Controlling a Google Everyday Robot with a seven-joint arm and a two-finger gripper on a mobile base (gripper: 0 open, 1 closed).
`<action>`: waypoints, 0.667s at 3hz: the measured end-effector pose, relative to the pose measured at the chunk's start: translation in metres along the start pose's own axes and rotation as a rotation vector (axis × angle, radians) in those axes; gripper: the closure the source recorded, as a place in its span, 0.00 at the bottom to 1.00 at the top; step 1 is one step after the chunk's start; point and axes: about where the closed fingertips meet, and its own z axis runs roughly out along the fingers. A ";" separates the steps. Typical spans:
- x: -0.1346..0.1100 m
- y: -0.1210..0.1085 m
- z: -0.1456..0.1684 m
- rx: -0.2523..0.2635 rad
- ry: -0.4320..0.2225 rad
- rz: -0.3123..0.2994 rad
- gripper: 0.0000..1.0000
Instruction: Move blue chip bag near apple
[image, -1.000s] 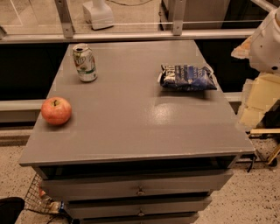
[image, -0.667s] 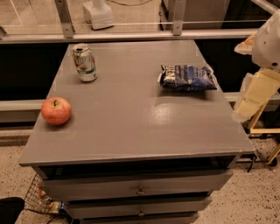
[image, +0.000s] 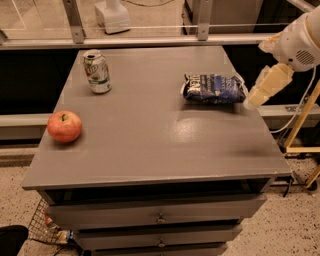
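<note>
Next, I close my gripper on the end of the blue chip bag (image: 228, 90) that is farther away from the soda can.
The blue chip bag (image: 214, 88) lies flat on the right back part of the grey table (image: 160, 145). The apple (image: 64, 126) sits near the table's left edge, far from the bag. My gripper (image: 253, 99) hangs at the end of the white and cream arm (image: 295, 45) at the table's right edge, just right of the bag and close to its end. It holds nothing that I can see.
A green-and-white soda can (image: 97, 72) stands upright at the back left. A railing with posts (image: 202, 20) runs behind the table. Drawers (image: 160, 217) sit under the tabletop. A yellow frame (image: 302, 120) stands on the floor at right.
The arm has moved left and toward the back along the table's right edge, bringing the gripper close to the right end of the blue chip bag. Bag, apple and can have not moved.
</note>
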 end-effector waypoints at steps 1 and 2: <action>0.000 -0.020 0.021 -0.006 -0.065 0.060 0.00; -0.001 -0.020 0.026 -0.011 -0.063 0.062 0.00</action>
